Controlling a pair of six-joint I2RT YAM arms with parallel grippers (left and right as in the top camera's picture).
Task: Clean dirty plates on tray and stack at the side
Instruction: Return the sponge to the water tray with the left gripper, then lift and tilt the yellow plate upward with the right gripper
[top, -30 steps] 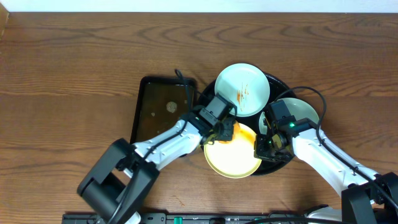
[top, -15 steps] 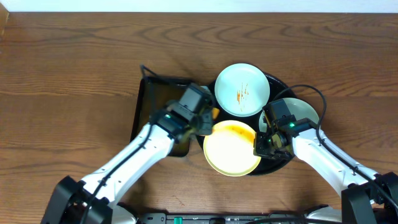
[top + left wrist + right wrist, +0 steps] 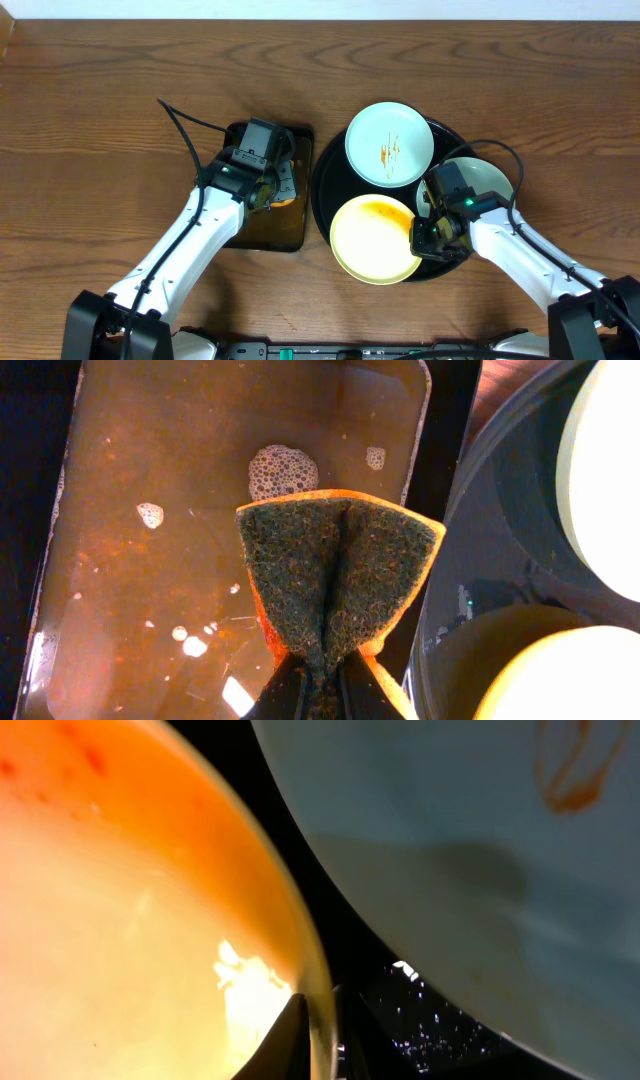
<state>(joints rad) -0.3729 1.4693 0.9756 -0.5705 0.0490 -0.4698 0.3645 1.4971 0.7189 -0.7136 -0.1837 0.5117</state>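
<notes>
My right gripper needs to lift the pale yellow plate [image 3: 416, 231] off the round tray's front edge and tilt it upward. The yellow plate still lies at the tray's front.
The round black tray [image 3: 325, 190] holds three plates. A mint-white plate [image 3: 390, 143] with an orange-brown smear lies at the back. The pale yellow plate [image 3: 374, 240] lies at the front with an orange tint along its top edge. A second mint-white plate [image 3: 488, 178] shows at the right, partly under my right arm. My right gripper [image 3: 418, 238] is shut on the yellow plate's right rim [image 3: 310, 1010]. My left gripper [image 3: 275, 188] is shut on a folded orange sponge with a dark scouring face [image 3: 335, 580], held over the rectangular tray.
The rectangular black tray [image 3: 240, 225] left of the round tray holds brownish soapy water with foam [image 3: 282, 468]. Bare wood-grain tabletop [image 3: 100, 120] lies to the left and behind.
My left gripper has carried the sponge left, off the yellow plate, to above the rectangular tray. The right gripper has kept its hold on the yellow plate's rim.
</notes>
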